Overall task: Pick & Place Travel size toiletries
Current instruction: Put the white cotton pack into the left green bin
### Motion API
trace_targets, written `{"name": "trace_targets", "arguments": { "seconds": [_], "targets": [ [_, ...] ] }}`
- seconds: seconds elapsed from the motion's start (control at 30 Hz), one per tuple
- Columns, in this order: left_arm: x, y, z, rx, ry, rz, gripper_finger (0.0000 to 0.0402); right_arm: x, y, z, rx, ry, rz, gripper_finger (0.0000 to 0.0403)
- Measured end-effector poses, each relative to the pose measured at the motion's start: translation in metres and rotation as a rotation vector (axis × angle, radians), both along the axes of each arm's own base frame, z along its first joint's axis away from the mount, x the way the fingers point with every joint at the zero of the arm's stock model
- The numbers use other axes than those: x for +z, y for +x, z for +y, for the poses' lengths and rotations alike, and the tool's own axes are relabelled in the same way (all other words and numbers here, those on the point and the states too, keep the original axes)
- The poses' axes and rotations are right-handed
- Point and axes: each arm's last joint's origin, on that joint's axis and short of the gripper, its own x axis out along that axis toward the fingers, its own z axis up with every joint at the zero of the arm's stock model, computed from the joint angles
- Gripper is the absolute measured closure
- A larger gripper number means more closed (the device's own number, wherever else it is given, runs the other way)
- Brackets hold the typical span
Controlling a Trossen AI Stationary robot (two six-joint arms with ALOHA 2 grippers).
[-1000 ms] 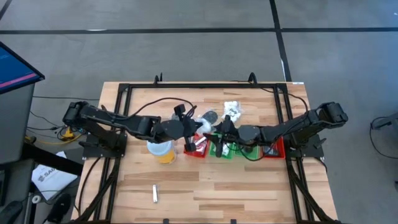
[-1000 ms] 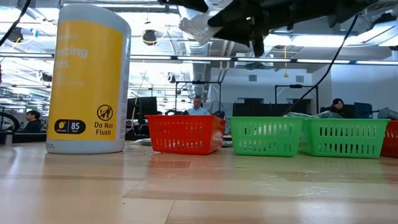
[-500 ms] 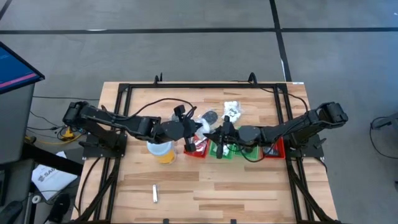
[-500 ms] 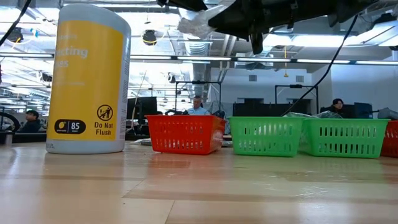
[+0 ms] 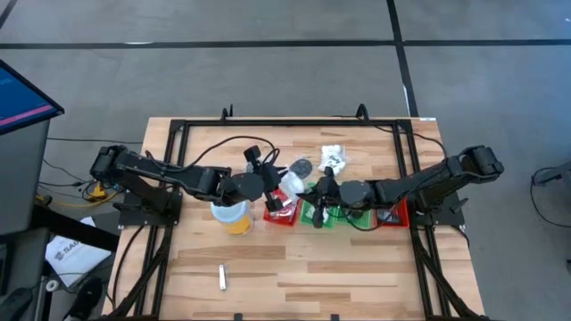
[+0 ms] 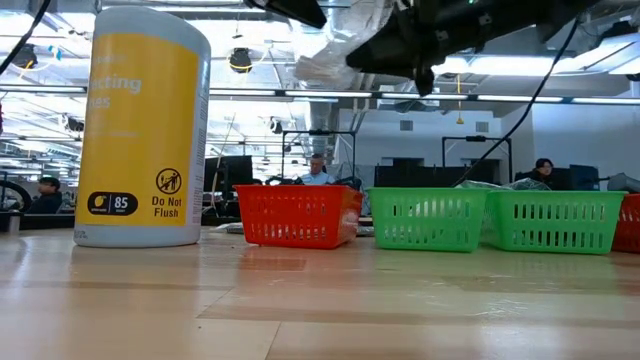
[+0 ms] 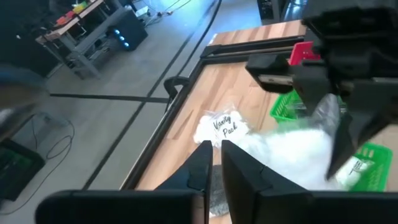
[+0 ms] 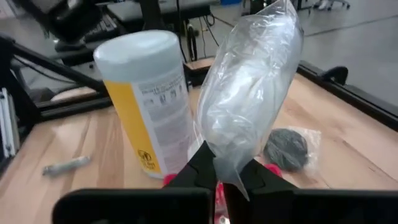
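Note:
Next, my right gripper lets go of the clear plastic packet inside the green bin (image 5: 318,209) that is closest to the yellow and white wipes canister.
My right gripper (image 5: 310,190) is shut on a clear plastic packet with white contents (image 5: 290,183), held in the air over the red bin (image 5: 281,212). The packet also shows in the low view (image 6: 340,45) and the right wrist view (image 8: 249,93). My left gripper (image 5: 270,185) is slightly open and empty just left of the packet, its fingers in the left wrist view (image 7: 216,149). A white packet (image 5: 333,158), a bagged dark grey disc (image 5: 302,167) and a small tube (image 5: 222,277) lie on the table. My right gripper pinches the packet's clear plastic edge (image 8: 219,160) between its two fingers. The fingers come about level from the table's right side. The packet sticks out beyond the fingertips toward the left arm, lifted clear of the table and the bins.
A yellow and white wipes canister with a white lid (image 5: 232,217) stands left of the red bin, under my left arm. Green bins (image 5: 321,214) and another red bin (image 5: 393,214) sit in a row to the right. A black frame (image 5: 294,122) borders the table.
My right gripper has gone down a little with the packet, and the packet has swung so that more of it shows beside the gripper. My left gripper has drawn back slightly toward the table's far left.

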Motion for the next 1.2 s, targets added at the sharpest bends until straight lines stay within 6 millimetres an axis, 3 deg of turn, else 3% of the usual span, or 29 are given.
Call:
{"name": "trace_targets", "arguments": {
  "seconds": [0.23, 0.5, 0.87, 1.2],
  "targets": [
    [0.000, 0.000, 0.000, -0.003, -0.002, -0.001, 0.0372, 0.010, -0.030, -0.006, -0.043, 0.069, 0.160, 0.0402],
    [0.000, 0.000, 0.000, -0.005, -0.005, -0.002, 0.0373, 0.002, -0.057, -0.009, -0.120, 0.157, 0.375, 0.0402],
    [0.000, 0.000, -0.001, -0.012, -0.035, -0.016, 0.0373, -0.024, -0.054, -0.002, -0.104, 0.225, 0.541, 0.0403],
    [0.000, 0.001, -0.001, -0.033, -0.048, -0.014, 0.0372, -0.029, -0.052, 0.004, -0.063, 0.258, 0.564, 0.0403]
  ]
}}
